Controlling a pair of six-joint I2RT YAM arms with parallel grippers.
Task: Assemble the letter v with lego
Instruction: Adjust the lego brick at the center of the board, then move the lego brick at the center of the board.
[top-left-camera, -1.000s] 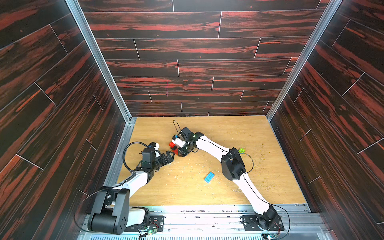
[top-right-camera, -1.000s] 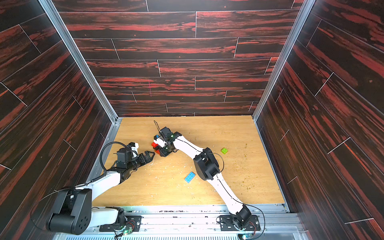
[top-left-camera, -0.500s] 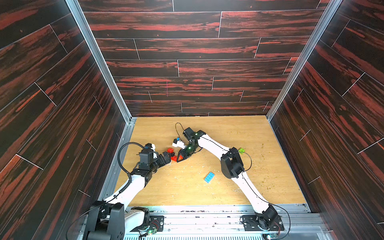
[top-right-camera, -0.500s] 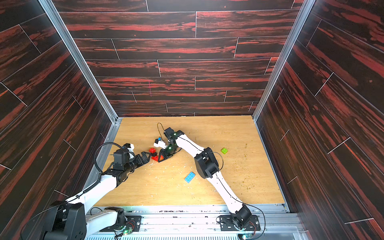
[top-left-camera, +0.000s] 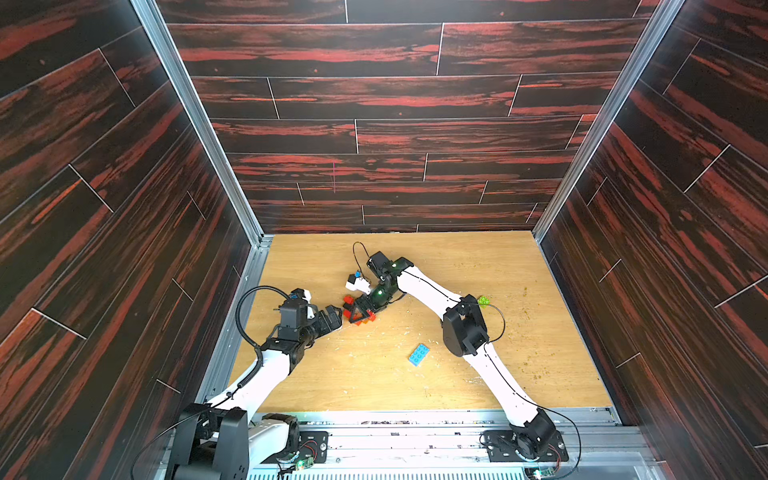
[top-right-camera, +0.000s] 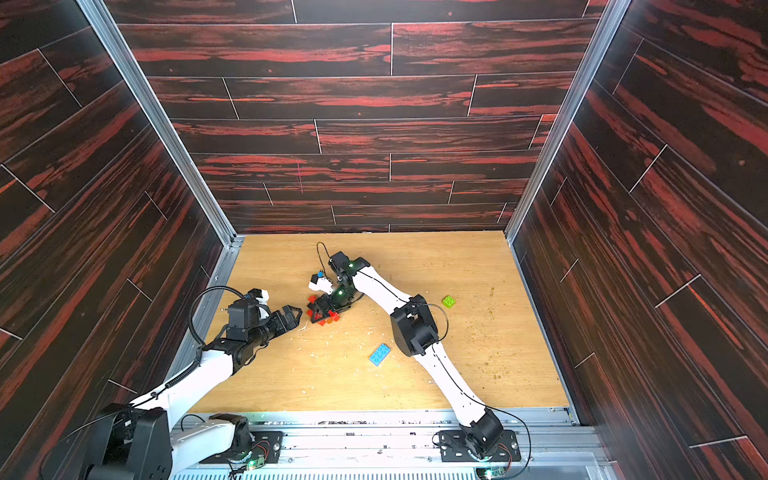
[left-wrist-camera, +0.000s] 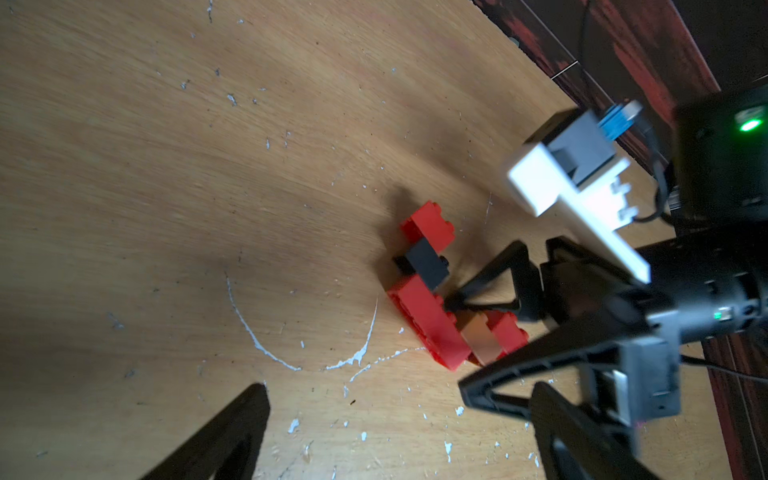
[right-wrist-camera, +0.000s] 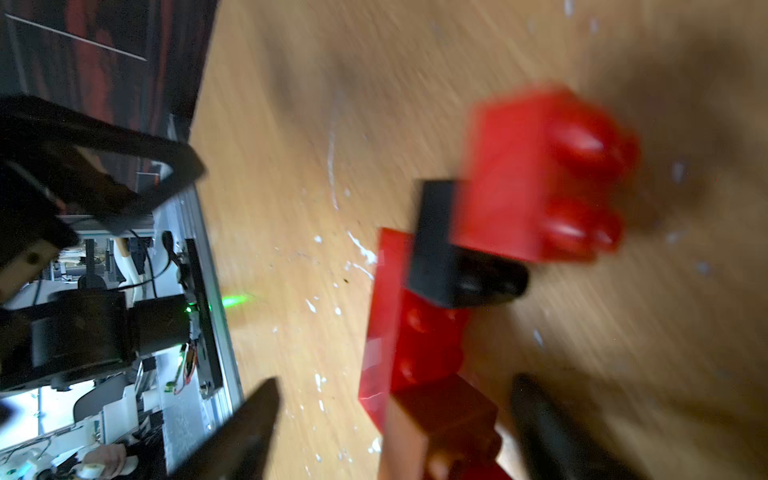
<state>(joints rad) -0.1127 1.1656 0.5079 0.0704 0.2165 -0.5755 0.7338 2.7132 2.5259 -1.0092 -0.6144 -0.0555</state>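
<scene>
My left gripper goes to the front half of the table next. It should then close on the long sides (top-left-camera: 419, 354) of the light blue brick.
The lego assembly (top-left-camera: 365, 320) (top-right-camera: 328, 318) lies on the table: a long red brick (left-wrist-camera: 428, 324), a black brick (left-wrist-camera: 426, 264), a red square brick (left-wrist-camera: 428, 226) and an orange-brown brick (left-wrist-camera: 480, 336). My right gripper (top-left-camera: 357, 311) (right-wrist-camera: 399, 432) is open, its fingers either side of the orange-brown brick (right-wrist-camera: 444, 411) without clamping it. My left gripper (top-left-camera: 334, 316) (left-wrist-camera: 395, 436) stands open and empty just left of the assembly, over bare table. A long light blue brick (top-left-camera: 419, 354) and a green brick (top-left-camera: 483, 300) lie apart to the right.
Dark wood-pattern walls (top-left-camera: 208, 266) close in the table on three sides, and a metal rail (top-left-camera: 415, 419) runs along the front. White scratches and crumbs mark the board (top-left-camera: 374, 374). The right arm's elbow (top-left-camera: 463, 328) hangs above the table near the green brick.
The right gripper moved toward the front with the assembly, then opened and let go of it. The left arm has shifted, but its gripper stays open beside the bricks.
</scene>
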